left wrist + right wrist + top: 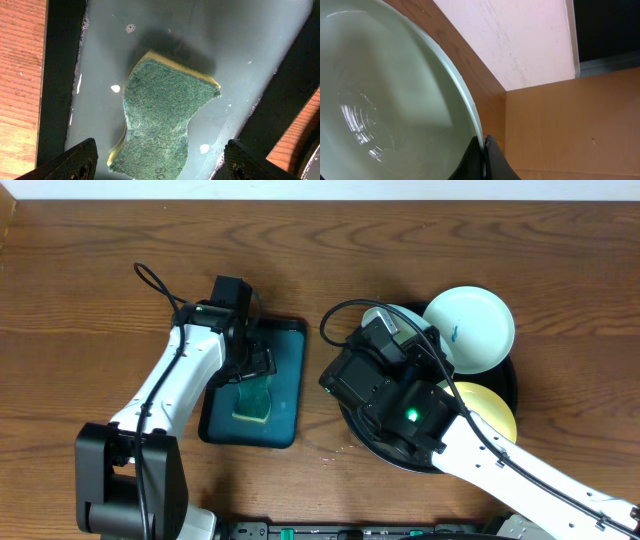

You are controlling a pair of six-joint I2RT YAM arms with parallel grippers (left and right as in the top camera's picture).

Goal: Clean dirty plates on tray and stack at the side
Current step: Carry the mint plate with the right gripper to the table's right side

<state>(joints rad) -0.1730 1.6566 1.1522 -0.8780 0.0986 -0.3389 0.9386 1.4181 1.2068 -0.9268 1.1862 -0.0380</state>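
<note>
Next, I set the pale aqua plate on the bare wood tabletop [576, 369] next to the white plate, using my right gripper.
My right gripper [484, 150] is shut on the rim of a pale aqua plate [395, 90] and holds it tilted over the round black tray [508, 378]. In the overhead view only a sliver of that plate [376, 316] shows beside the right wrist [385, 345]. A white plate [470, 330] with a small blue smear leans on the tray's far rim. A pale yellow plate [488, 408] lies on the tray, partly under the right arm. My left gripper [160, 162] is open, its fingers on either side of the yellow-green sponge [165, 115], which also shows in the overhead view [252, 402].
The sponge lies in soapy water in the rectangular dark teal tray [285, 355], left of the black tray; its dark rim shows in the left wrist view [60, 75]. Brown wood tabletop [90, 300] surrounds both. A cardboard panel [570, 130] and wall show behind the held plate.
</note>
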